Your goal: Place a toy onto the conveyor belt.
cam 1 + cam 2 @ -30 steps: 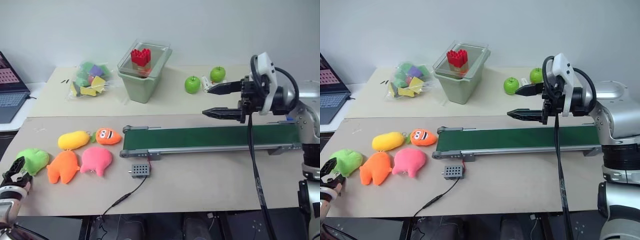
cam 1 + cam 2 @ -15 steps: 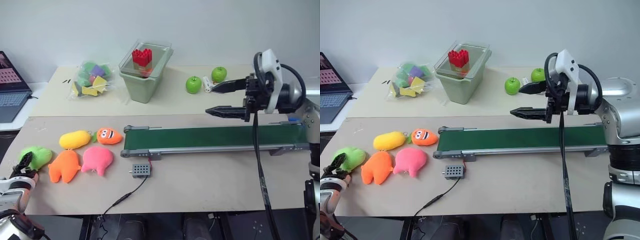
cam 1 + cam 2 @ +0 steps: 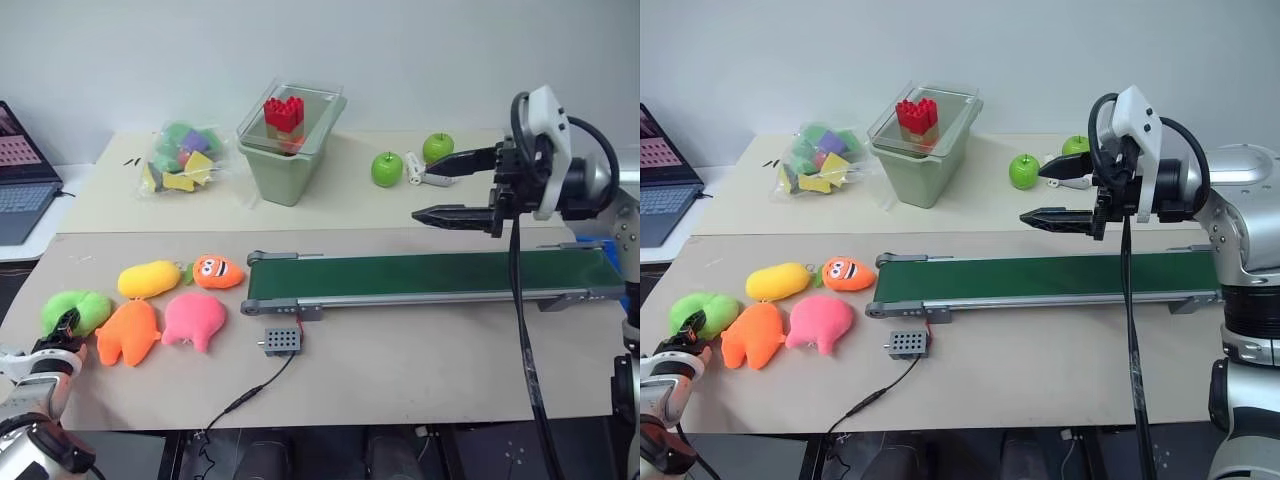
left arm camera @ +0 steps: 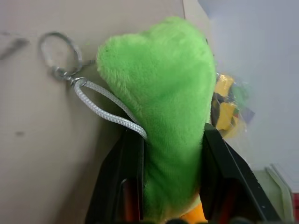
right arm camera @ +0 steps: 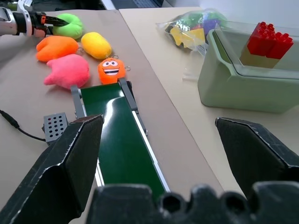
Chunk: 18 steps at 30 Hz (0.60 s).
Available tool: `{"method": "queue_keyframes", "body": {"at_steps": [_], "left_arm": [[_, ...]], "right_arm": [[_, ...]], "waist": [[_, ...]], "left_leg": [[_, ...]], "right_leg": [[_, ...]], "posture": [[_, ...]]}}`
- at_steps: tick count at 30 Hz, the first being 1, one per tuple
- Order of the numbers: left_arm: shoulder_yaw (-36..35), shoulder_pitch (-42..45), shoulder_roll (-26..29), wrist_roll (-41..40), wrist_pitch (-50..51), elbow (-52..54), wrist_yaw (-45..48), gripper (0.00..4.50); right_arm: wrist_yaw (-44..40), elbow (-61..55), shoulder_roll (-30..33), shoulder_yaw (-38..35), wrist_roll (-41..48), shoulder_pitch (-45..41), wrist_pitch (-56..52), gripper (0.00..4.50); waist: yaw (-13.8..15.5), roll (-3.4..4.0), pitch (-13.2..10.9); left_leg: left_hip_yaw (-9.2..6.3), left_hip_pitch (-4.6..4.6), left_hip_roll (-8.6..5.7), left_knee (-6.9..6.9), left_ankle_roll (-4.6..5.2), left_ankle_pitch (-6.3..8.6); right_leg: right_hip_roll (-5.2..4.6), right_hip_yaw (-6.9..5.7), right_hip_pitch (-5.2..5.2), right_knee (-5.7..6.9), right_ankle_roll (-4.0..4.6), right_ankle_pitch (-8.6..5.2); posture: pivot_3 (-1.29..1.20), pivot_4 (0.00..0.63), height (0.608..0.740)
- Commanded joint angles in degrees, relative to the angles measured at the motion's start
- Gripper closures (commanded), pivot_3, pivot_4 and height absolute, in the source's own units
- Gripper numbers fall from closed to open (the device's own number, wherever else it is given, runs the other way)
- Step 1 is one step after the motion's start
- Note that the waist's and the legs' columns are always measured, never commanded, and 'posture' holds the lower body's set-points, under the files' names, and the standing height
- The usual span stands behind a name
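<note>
Next, I let go of the lime-green toy with my left gripper on the conveyor belt's end [image 3: 304, 267] nearest the carrot-faced plush.
The toy [image 3: 76, 309], a lime-green plush with a cord and key ring, lies at the table's near left corner, left of the other plushes. My left gripper [image 3: 62, 327] is shut on it. In the left wrist view both black fingers [image 4: 117, 177] squeeze the toy [image 4: 173, 88] between them. The conveyor belt [image 3: 430, 272], dark green in a grey frame, runs across the middle of the table to the right. Above the far side of the belt's right half hovers my right gripper [image 3: 442, 189], open and holding nothing. The right wrist view looks along the belt [image 5: 117, 140].
Orange [image 3: 125, 332], pink [image 3: 193, 320], yellow [image 3: 148, 279] and carrot-faced [image 3: 216, 271] plushes lie between the toy and the belt. A grey box with a cable [image 3: 280, 341] sits before the belt. Behind are a green bin with red bricks [image 3: 285, 150], two apples [image 3: 386, 169], a bag of blocks [image 3: 180, 160] and a laptop [image 3: 20, 190].
My left gripper has closed on the toy, squeezing it, and moved forward a little. The right gripper has moved a little up and to the right, still open.
</note>
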<state>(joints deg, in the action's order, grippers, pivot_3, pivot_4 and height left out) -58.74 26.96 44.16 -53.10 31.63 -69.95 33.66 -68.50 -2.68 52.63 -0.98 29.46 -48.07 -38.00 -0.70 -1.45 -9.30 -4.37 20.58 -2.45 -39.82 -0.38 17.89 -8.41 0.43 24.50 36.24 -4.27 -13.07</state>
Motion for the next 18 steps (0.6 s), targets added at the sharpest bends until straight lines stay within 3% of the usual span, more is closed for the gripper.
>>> {"method": "queue_keyframes", "body": {"at_steps": [1,6,11,14,18], "left_arm": [[0.5,4.8,4.9,-2.0,2.9,9.8,3.0,3.05],[8.9,6.2,4.8,0.7,7.6,25.8,3.7,3.05],[24.6,3.6,3.1,8.1,6.7,46.4,5.7,3.05],[37.8,5.0,2.6,16.2,2.1,58.0,8.0,3.05],[51.2,7.2,-0.4,30.2,-8.8,64.4,5.5,3.05]], "right_arm": [[0.7,-0.5,1.0,-3.5,0.7,1.3,0.3,0.00],[1.4,-0.4,0.6,-4.8,1.4,3.2,-0.1,0.00],[0.3,-1.0,0.9,-5.7,3.8,5.3,-1.8,0.00],[-1.6,-2.2,0.8,-6.9,7.0,7.2,-3.4,0.00],[-1.7,-3.4,0.9,-7.1,7.8,8.5,-3.3,0.00]], "waist": [[-0.1,-0.19,0.0],[-0.5,-0.25,0.0],[-0.8,-0.21,0.0],[-0.6,-0.25,0.0],[-0.2,-0.25,0.0]], "left_leg": [[-0.01,0.07,0.01,-0.01,-0.03,-0.02],[0.04,0.59,-0.06,-0.09,-0.26,-0.15],[0.15,0.62,-0.10,-0.03,-0.22,-0.11],[0.17,0.67,-0.09,-0.08,-0.22,-0.11],[0.23,0.66,-0.10,-0.10,-0.22,-0.11]], "right_leg": [[0.00,-0.02,0.06,0.00,0.00,0.00],[-0.07,0.04,0.56,0.32,-0.10,0.06],[-0.13,0.01,0.72,0.36,-0.10,0.06],[-0.12,-0.01,0.69,0.29,-0.10,0.06],[-0.12,0.03,0.66,0.27,-0.10,0.06]], "posture": [[0.00,0.150,0.740],[0.00,0.150,0.740],[0.00,0.150,0.740],[0.00,0.150,0.740],[0.00,0.150,0.740]]}}
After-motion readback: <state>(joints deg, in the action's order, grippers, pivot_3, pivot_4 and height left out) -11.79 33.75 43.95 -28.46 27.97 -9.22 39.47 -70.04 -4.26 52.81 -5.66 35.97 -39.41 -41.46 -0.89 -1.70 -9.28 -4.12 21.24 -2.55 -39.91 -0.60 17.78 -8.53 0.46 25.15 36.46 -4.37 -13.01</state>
